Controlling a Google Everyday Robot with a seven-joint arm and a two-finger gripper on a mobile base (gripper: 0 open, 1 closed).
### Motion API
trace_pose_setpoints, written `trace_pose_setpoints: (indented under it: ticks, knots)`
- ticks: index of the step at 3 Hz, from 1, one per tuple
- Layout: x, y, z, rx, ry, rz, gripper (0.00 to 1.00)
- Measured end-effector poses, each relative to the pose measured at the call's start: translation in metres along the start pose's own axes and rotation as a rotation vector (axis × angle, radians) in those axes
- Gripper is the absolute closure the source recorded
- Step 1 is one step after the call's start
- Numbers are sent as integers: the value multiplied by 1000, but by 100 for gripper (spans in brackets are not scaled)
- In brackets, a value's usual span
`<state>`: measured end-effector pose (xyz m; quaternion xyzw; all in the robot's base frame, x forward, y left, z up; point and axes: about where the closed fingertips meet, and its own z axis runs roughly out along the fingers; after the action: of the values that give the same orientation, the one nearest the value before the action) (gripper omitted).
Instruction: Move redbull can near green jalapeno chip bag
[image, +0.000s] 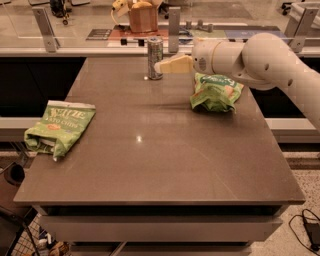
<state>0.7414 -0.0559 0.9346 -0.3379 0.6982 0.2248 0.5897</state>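
Observation:
My gripper is to close next around the upper half of the redbull can (155, 53), and it should leave the can's bottom clear beneath the fingers.
The redbull can (155, 58) stands upright at the far middle of the brown table (150, 160). The green jalapeno chip bag (59, 127) lies flat at the table's left edge, with white lettering facing up. My gripper (161, 66) reaches in from the right on a white arm (250, 60). Its cream-coloured fingers (176, 64) point left and their tips are right next to the can's right side, at about mid-height of the can.
A puffier green chip bag (216, 91) lies at the far right, under my arm. Behind the table runs a counter (100, 49) with metal posts (174, 22) and a brown paper bag (143, 17). A cable (305, 220) lies on the floor at the right.

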Motion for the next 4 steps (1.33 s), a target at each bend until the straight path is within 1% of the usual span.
trace_pose_setpoints:
  ticks: [1, 2, 3, 4]
  knots:
    - [-4, -4, 17, -2, -44, 4, 0]
    - [-5, -8, 31, -8, -63, 6, 0]
    - [-1, -11, 44, -7, -59, 10, 0]
    - [4, -12, 60, -19, -63, 19, 0]
